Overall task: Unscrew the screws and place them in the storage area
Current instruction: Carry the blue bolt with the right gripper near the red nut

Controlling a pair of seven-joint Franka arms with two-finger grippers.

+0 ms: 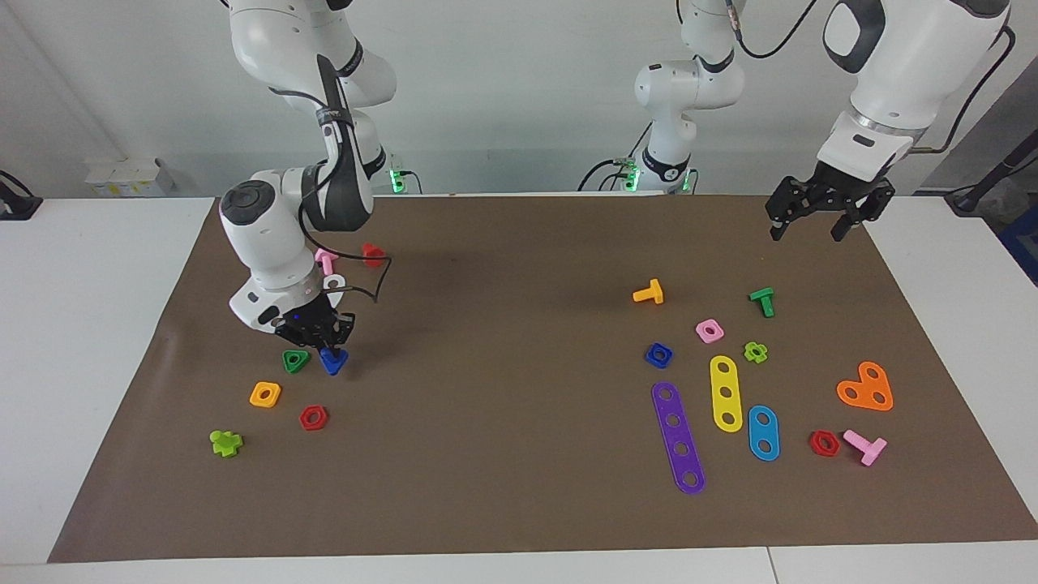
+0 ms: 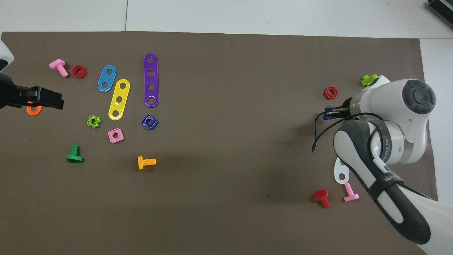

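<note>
The robot's right gripper should release the blue screw on the mat [image 2: 331, 118] between the red hex nut and the white holed piece.
The blue screw [image 1: 332, 360], triangular head, sits in my right gripper [image 1: 326, 344], which is shut on it low over the mat beside a green triangular nut [image 1: 295, 360]. In the overhead view only a sliver of the blue screw [image 2: 328, 108] shows at the right gripper [image 2: 330, 112]. The storage area is the brown mat [image 1: 268, 341] around the white holed strip [image 1: 334, 282], mostly hidden under the right arm; the strip's end shows in the overhead view [image 2: 341, 172]. My left gripper [image 1: 809, 231] is open, raised over the orange heart piece [image 1: 866, 388], and waits.
Around the right gripper lie an orange square nut [image 1: 265, 394], red hex nut [image 1: 313, 418], lime screw [image 1: 226, 443], red screw [image 1: 373, 255] and pink screw [image 1: 326, 260]. Toward the left arm's end lie purple [image 1: 678, 436], yellow [image 1: 726, 392] and blue [image 1: 763, 432] strips, a blue square nut [image 1: 658, 354] and several small pieces.
</note>
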